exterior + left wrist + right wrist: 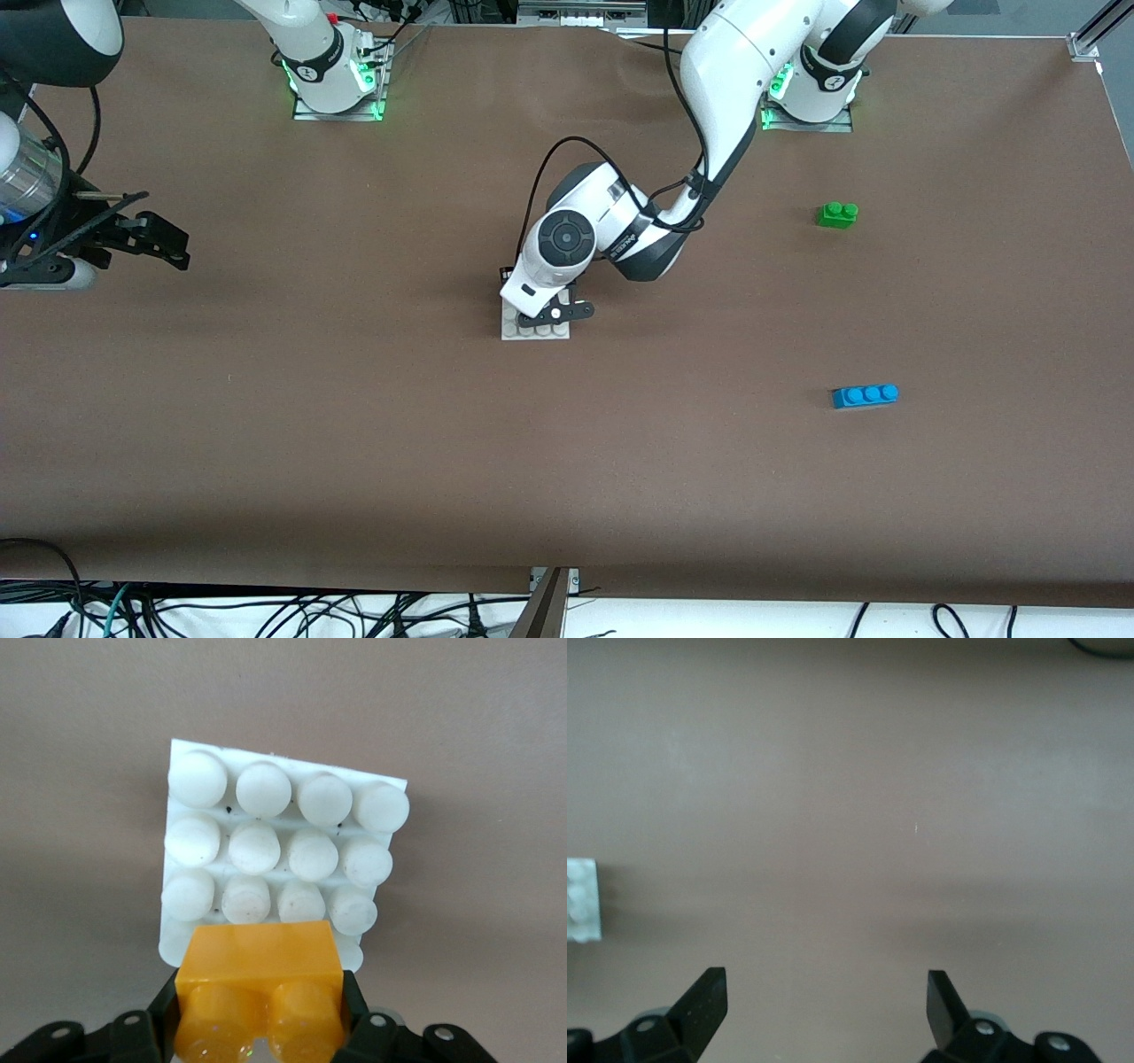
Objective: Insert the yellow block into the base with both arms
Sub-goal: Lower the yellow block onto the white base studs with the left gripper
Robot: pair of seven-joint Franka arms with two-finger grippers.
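Next, I let go of the yellow block with my left gripper on the middle studs of the white base (545,302) (259,935), toward the arms' side.
In the left wrist view the yellow block (260,979) is clamped between the fingers of my left gripper (260,1014), studs toward the camera. It covers the edge row of studs on the white base (283,846); whether it is pressed down I cannot tell. From the front, the base (556,331) lies mid-table with my left gripper (540,317) right over it, the hand hiding the block. My right gripper (173,244) waits over the right arm's end of the table. It stands open (824,997) above bare mat, with the base's edge (583,899) off to one side.
A green two-stud brick (837,214) lies toward the left arm's end of the table. A blue three-stud brick (866,395) lies at that same end, nearer to the front camera. Brown mat covers the table.
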